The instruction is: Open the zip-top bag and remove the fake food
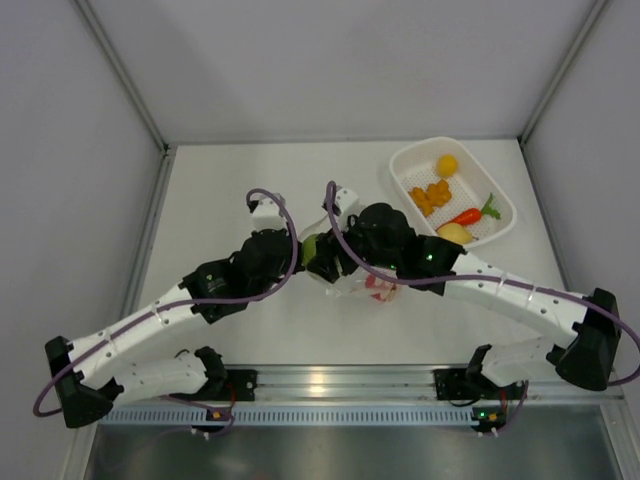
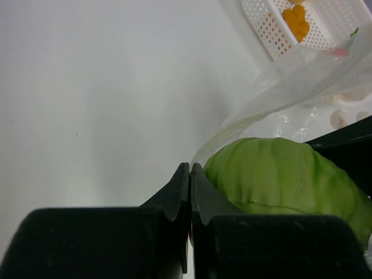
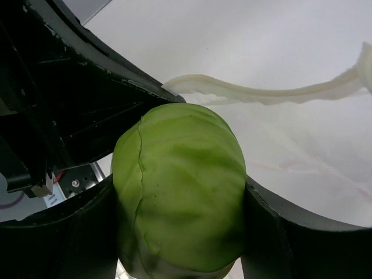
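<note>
The pale-green ball will go down in the basket (image 1: 466, 187) between the orange ball and the red chilli, placed there by my right gripper.
The clear zip-top bag (image 1: 358, 283) lies crumpled at mid-table with red print on its film. My left gripper (image 2: 190, 165) is shut, and the bag's film (image 2: 279, 87) runs up and to the right from its tips. My right gripper (image 3: 180, 224) is shut on the pale-green ball (image 3: 180, 186), which fills the gap between the black fingers (image 3: 279, 232). The bag's rim (image 3: 261, 96) shows just beyond the ball. From above, the ball (image 1: 313, 250) sits between the two wrists, at the bag's left end.
A white perforated basket (image 1: 500, 205) stands at the back right. It holds an orange ball (image 1: 447, 164), an orange lumpy piece (image 1: 432, 197), a red chilli (image 1: 470, 214) and a yellow pear (image 1: 454, 233). Walls close in the table on the left, back and right.
</note>
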Tool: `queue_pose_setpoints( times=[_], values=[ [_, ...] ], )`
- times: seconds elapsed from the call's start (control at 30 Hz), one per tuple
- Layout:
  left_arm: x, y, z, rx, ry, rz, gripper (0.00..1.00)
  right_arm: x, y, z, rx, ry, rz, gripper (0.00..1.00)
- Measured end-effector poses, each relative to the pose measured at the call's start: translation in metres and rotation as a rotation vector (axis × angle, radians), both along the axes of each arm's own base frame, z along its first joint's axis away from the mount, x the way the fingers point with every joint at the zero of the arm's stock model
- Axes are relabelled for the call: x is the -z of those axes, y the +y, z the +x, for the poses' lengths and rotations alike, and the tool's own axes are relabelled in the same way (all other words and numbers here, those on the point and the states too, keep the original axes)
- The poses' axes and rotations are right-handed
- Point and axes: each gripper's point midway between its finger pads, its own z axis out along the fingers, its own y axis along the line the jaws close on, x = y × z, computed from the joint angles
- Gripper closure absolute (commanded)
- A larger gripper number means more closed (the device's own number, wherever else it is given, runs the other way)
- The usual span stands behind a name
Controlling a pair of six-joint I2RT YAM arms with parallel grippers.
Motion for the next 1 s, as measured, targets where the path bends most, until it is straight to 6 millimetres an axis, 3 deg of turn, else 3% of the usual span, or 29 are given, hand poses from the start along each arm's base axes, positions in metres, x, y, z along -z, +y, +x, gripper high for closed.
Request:
queue_pose_setpoints(
  times=[0.2, 0.33, 0.5, 0.6, 0.73, 0.83, 0.93, 1.0],
  values=[
    [0.006, 0.008, -0.009, 0.087, 0.006, 0.135, 1.0, 0.005, 0.009, -0.011, -0.097, -0.057, -0.052, 0.59],
    [0.001, 0.014, -0.009, 0.096, -0.014, 0.167, 1.0, 0.007, 0.013, -0.015, -0.131, -0.083, -0.069, 0.65],
    [-0.019, 0.021, -0.007, 0.06, -0.074, 0.119, 1.0, 0.017, 0.023, -0.032, -0.217, -0.065, -0.064, 0.68],
    [-0.028, 0.027, -0.003, 0.009, -0.099, 0.104, 1.0, 0.019, 0.018, -0.042, -0.228, -0.062, -0.048, 0.69],
    [-0.03, 0.038, 0.003, -0.079, -0.111, 0.102, 1.0, -0.011, -0.007, -0.046, -0.163, -0.12, 0.045, 0.69],
    [-0.031, 0.043, 0.006, -0.125, -0.115, 0.09, 1.0, -0.056, -0.036, -0.041, -0.049, -0.199, 0.16, 0.69],
    [-0.032, 0.046, 0.008, -0.152, -0.113, 0.071, 1.0, -0.096, -0.08, -0.019, 0.172, -0.279, 0.249, 0.71],
    [-0.032, 0.045, 0.008, -0.159, -0.108, 0.055, 1.0, -0.104, -0.115, 0.006, 0.362, -0.305, 0.239, 0.71]
  ],
)
